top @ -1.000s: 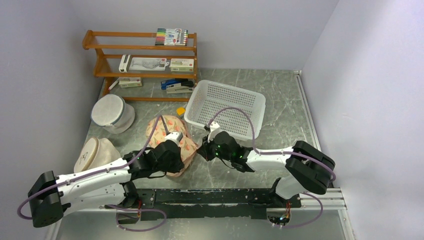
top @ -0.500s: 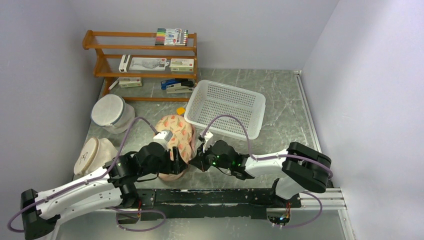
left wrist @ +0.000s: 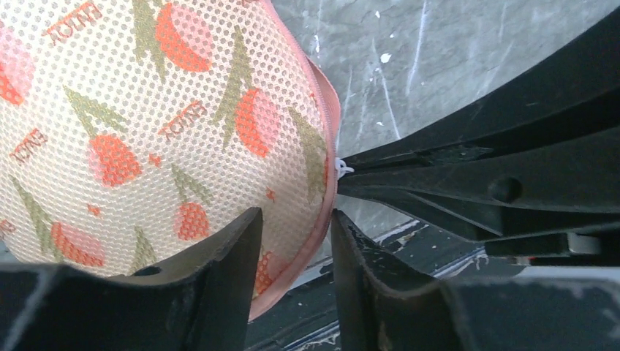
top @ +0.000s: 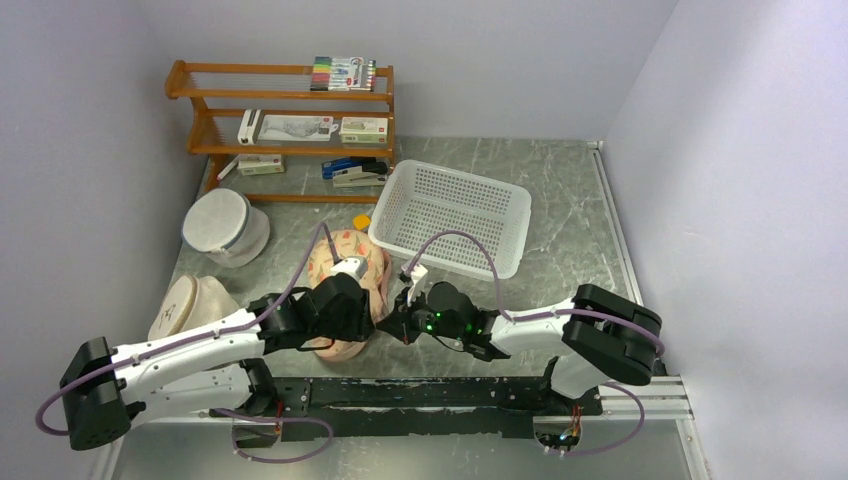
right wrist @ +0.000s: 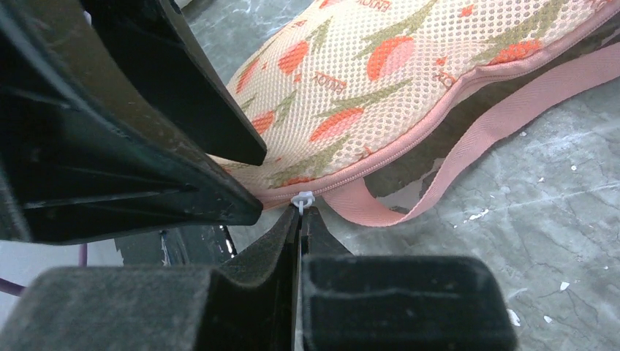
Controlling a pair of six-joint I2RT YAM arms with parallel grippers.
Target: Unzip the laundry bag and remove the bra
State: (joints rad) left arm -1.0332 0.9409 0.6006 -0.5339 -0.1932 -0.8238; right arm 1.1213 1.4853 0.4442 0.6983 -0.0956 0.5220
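Note:
The pink edge lies loose between my left gripper's open fingers, so next my left gripper pinches the seam [right wrist: 281, 195] beside the white zip pull before my right gripper pulls.
The laundry bag [top: 346, 252], cream-peach mesh with orange-red flowers and pink zip edging, lies bunched at the near middle of the table. My left gripper [top: 352, 318] sits over its near edge. In the left wrist view the jaws [left wrist: 296, 216] stand narrowly apart with the bag's pink edge [left wrist: 322, 219] between them. My right gripper [top: 392, 322] meets it from the right. Its jaws [right wrist: 300, 212] are shut on the small white zip pull [right wrist: 301, 198] at the bag's seam [right wrist: 409, 150]. The zip looks closed. The bra is hidden.
A pink strap [right wrist: 468, 139] loops off the bag onto the table. A white perforated basket [top: 452, 215] stands behind the bag. A white mesh cylinder [top: 225, 225] and a cream dome [top: 190, 305] stand at left. A wooden shelf [top: 285, 130] stands at the back. A black rail [top: 430, 392] runs along the front.
My right gripper has moved left and nearer, staying at the bag's edge. The left arm swung out and back. The bag has bunched narrower under the left gripper.

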